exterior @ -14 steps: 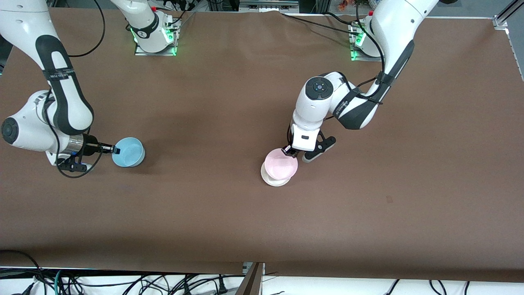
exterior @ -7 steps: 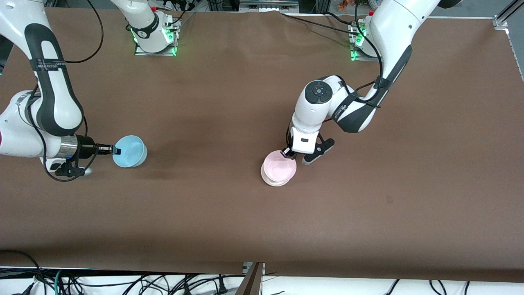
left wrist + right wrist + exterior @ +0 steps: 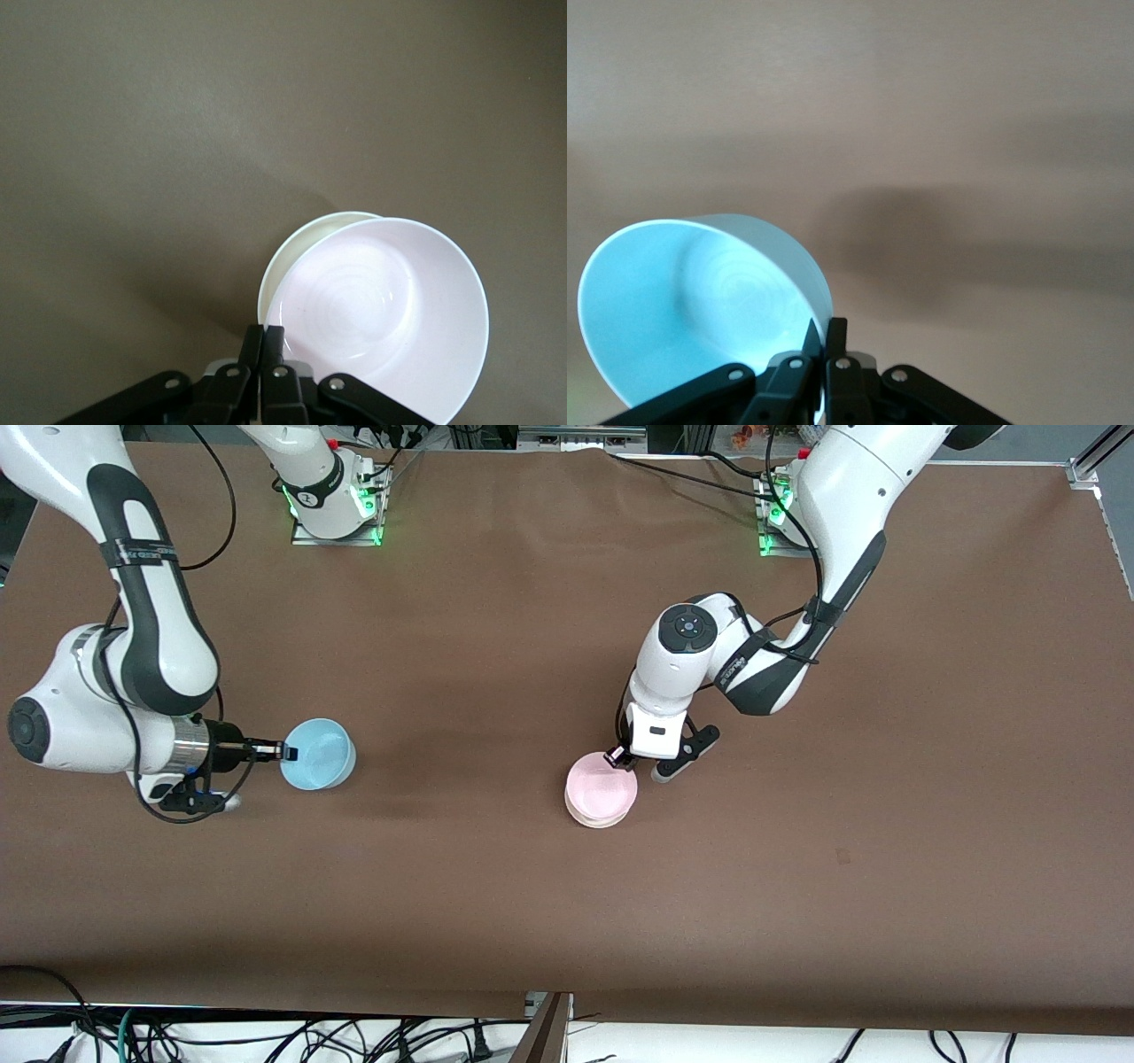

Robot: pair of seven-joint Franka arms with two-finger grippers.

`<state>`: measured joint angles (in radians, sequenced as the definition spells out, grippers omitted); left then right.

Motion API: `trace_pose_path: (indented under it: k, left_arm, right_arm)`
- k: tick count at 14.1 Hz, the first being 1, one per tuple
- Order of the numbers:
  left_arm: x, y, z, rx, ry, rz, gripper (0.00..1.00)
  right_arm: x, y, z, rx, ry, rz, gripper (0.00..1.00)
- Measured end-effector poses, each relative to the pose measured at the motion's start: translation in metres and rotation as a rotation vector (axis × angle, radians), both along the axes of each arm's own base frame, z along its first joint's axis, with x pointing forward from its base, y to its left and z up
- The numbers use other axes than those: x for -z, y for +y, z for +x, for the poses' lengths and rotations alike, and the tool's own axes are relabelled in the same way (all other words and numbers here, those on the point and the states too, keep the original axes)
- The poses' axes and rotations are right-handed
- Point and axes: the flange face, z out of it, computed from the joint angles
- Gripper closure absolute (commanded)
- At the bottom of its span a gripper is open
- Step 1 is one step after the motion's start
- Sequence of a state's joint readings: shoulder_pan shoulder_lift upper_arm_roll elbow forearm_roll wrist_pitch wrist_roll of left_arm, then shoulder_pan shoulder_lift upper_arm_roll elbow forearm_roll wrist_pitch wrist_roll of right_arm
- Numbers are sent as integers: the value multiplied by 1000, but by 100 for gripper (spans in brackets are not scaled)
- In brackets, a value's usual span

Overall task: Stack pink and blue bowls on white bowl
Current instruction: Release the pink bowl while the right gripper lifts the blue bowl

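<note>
Next, my left gripper releases the pink bowl inside the white bowl [image 3: 597,795] [image 3: 356,312] close to the middle of the table.
The pink bowl [image 3: 603,786] sits in or just over the white bowl [image 3: 592,817] near the table's middle; only the white rim shows under it. My left gripper [image 3: 616,758] is shut on the pink bowl's rim, on the side toward the robots' bases. In the left wrist view the pink bowl [image 3: 381,310] covers most of the white bowl [image 3: 297,252], held by my left gripper [image 3: 263,341]. My right gripper [image 3: 285,751] is shut on the rim of the blue bowl [image 3: 321,755] and holds it up over the table toward the right arm's end. The right wrist view shows the blue bowl [image 3: 691,301] in my right gripper [image 3: 824,341].
The brown table [image 3: 797,824] carries only the bowls. The arms' base plates [image 3: 337,509] stand along the edge nearest the robots. Cables hang below the table edge nearest the front camera.
My right gripper has carried the blue bowl toward the table's middle. My left gripper has lowered the pink bowl closer onto the white bowl.
</note>
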<state>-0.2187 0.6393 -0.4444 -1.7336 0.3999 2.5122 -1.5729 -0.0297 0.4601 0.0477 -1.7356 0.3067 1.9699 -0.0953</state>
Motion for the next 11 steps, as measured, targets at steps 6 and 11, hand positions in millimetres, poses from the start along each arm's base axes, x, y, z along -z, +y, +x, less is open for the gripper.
trace_pose_path:
  k: [6,11]
  left_arm:
    - [11,-7,-6,2,15,0,100]
    - [16,1,5,-16,-7,-17,100]
  right_arm:
    - [-6,35,2,3,-4,50,100]
    - [-13,49,4,35,-1,46,100]
